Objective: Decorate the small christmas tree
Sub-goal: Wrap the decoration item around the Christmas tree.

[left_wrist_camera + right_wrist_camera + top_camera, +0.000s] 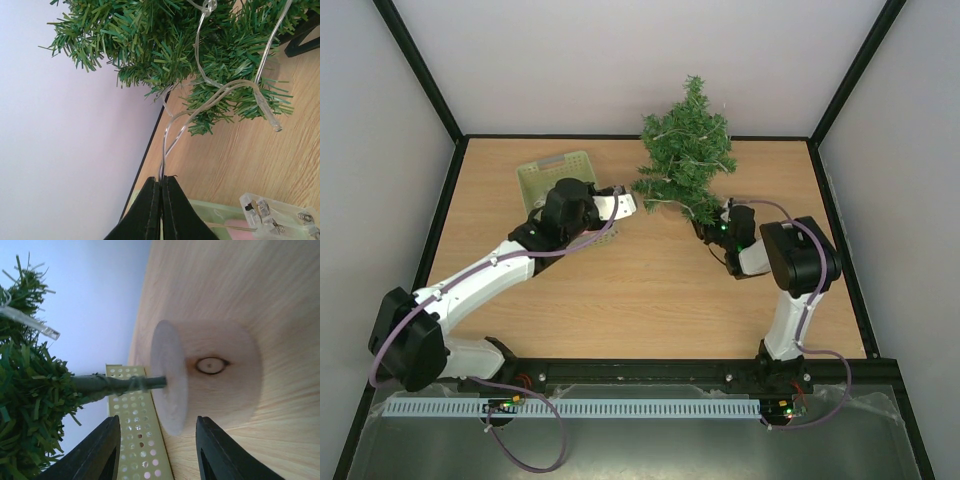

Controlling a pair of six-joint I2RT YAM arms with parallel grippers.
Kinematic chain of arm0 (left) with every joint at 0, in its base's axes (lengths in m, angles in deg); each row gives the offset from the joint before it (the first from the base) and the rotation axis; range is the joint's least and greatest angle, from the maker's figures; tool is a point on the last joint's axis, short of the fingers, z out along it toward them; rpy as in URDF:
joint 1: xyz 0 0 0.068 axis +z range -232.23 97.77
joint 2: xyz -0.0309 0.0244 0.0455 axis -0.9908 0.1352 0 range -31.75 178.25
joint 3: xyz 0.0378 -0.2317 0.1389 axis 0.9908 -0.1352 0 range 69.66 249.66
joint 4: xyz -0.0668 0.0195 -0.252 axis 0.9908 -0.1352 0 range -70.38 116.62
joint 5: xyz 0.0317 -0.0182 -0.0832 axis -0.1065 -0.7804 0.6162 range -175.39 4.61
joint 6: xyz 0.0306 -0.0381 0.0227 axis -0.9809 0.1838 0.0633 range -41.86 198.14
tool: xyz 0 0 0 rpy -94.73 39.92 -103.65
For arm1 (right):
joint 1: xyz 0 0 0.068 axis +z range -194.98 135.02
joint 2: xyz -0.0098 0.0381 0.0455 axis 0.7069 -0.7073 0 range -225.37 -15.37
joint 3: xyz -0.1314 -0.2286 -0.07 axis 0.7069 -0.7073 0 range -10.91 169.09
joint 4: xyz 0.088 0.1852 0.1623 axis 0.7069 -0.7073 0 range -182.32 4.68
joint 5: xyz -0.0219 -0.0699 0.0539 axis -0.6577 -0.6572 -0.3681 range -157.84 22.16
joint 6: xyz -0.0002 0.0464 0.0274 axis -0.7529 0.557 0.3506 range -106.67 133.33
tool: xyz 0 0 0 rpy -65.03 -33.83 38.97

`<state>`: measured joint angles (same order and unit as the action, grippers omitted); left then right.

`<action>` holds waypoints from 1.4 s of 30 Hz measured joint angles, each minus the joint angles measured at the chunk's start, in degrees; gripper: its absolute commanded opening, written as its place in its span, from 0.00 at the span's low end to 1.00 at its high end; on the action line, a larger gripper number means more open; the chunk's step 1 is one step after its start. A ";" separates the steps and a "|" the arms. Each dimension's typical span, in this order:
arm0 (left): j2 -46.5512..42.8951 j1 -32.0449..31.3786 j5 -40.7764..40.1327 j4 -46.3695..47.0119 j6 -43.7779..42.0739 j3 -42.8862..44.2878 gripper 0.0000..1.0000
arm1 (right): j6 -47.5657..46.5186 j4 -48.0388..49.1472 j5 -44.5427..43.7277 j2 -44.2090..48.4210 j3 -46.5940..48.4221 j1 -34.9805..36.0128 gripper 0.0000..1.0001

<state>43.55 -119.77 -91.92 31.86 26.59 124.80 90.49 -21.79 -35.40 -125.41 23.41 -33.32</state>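
Observation:
My left gripper is holding the light string that runs into the tree, and the tree's base stands free, so my right gripper needs to grip the base's edge [184, 382] to steady it.
The small christmas tree [685, 150] stands at the back of the table, with a clear light string [665, 203] draped over its lower branches. My left gripper [632, 206] is left of the tree. In the left wrist view my left gripper [161, 180] is shut on the light string's clear wires [200, 106], which run up into the tree's branches [160, 45]. My right gripper [708, 228] is at the tree's foot. In the right wrist view my right gripper [157, 437] is open, with the tree's pale disc base [169, 377] and trunk [115, 384] ahead of its fingertips, untouched.
A pale green perforated basket [555, 175] sits at the back left under my left arm; it also shows in the right wrist view [135, 440]. A clear battery box [277, 217] lies by the basket's rim [220, 212]. Grey walls and a black frame border the table.

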 measured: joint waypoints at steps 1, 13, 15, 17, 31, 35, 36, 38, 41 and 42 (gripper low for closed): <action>0.11 0.17 0.02 0.22 -0.04 0.00 0.03 | -0.15 -0.22 0.02 -0.07 0.48 0.35 0.40; 0.13 0.33 0.74 0.85 -0.15 0.00 0.02 | -4.52 -7.76 -1.40 -4.11 5.68 1.49 0.30; 0.13 0.33 0.83 0.85 -0.31 0.00 0.02 | -6.16 -9.68 -1.51 -4.13 7.08 1.46 0.29; 0.13 0.33 0.96 0.85 -0.39 0.00 0.02 | -8.15 -12.76 -1.97 -4.39 9.55 1.46 0.26; 3.34 0.33 2.91 -0.15 -0.96 2.45 0.02 | -18.10 -22.16 -1.16 -11.34 24.81 -2.19 0.27; 5.18 0.33 3.08 -0.37 -1.42 3.43 0.02 | -19.67 -25.22 -0.42 -11.93 27.43 -3.23 0.33; 5.42 0.33 3.04 -0.35 -1.60 3.61 0.02 | -20.00 -25.90 -0.17 -11.82 27.43 -3.48 0.37; 5.95 0.33 2.75 -0.20 -1.88 4.17 0.02 | -20.13 -26.29 0.02 -11.45 26.91 -3.61 0.40; 6.47 0.33 2.43 0.02 -2.03 4.94 0.03 | -18.93 -26.14 0.04 -9.31 23.28 -3.61 0.43; 6.54 0.33 2.40 0.15 -2.03 5.03 0.02 | -18.23 -25.90 0.07 -8.61 21.94 -3.54 0.45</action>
<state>50.09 -119.44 -89.51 32.01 24.56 129.82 72.27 -47.69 -35.33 -134.02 45.36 -36.86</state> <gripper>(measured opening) 0.029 0.417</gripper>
